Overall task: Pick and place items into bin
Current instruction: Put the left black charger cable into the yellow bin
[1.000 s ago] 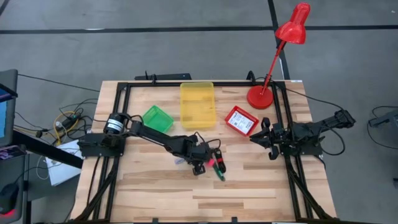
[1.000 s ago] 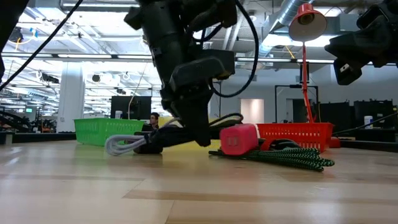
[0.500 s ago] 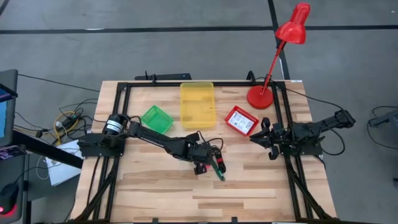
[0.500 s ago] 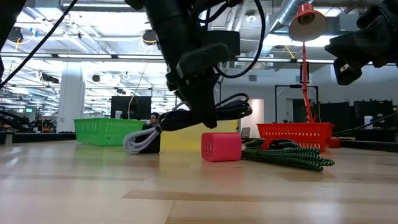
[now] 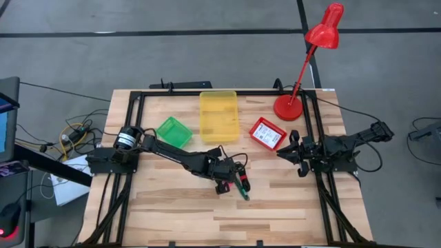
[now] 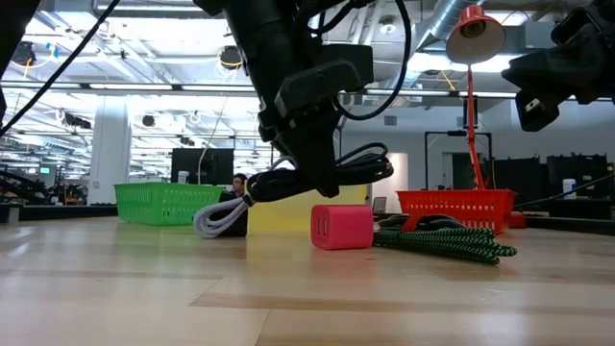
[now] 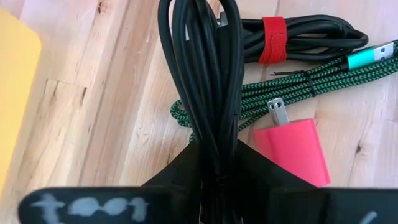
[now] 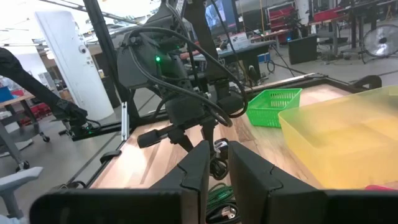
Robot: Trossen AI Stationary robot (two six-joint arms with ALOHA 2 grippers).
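Note:
The grey cable is hanging with the black cable in my left gripper, so next I lower both, open up and pinch the black cable alone [image 7: 216,118].
My left gripper [image 5: 224,179] is shut on a bundle of black cable [image 7: 202,74] near the middle of the table. In the low view the bundle [image 6: 332,173] hangs above the wood, with its pale grey looped end [image 6: 219,216] lowest. A pink plug block [image 6: 341,226] lies flat on the table under it, beside a green braided cable [image 6: 447,240]. Another black cable with a red strap [image 7: 273,40] lies just beyond. My right gripper [image 5: 289,149] waits part open at the table's right side, holding nothing. My left gripper pinches the black cable bundle between its two fingers [image 7: 255,171], on several strands at once [image 7: 212,146], about midway along the bundle. It comes slanting down from above. The bundle hangs tilted with its grey end low; whether that end touches the table does not show.
A green basket [image 5: 173,131], a yellow bin [image 5: 218,115] and a red basket [image 5: 267,133] stand in a row toward the far edge. A red desk lamp [image 5: 289,107] stands at the far right. Black frame rails [image 5: 134,138] run along the table's sides.
My left gripper has risen with the black cable bundle, which lay on the table and now hangs clear of it, its grey end drawn along. The pink block, tilted against the cables before, has slid a little and settled flat on the wood.

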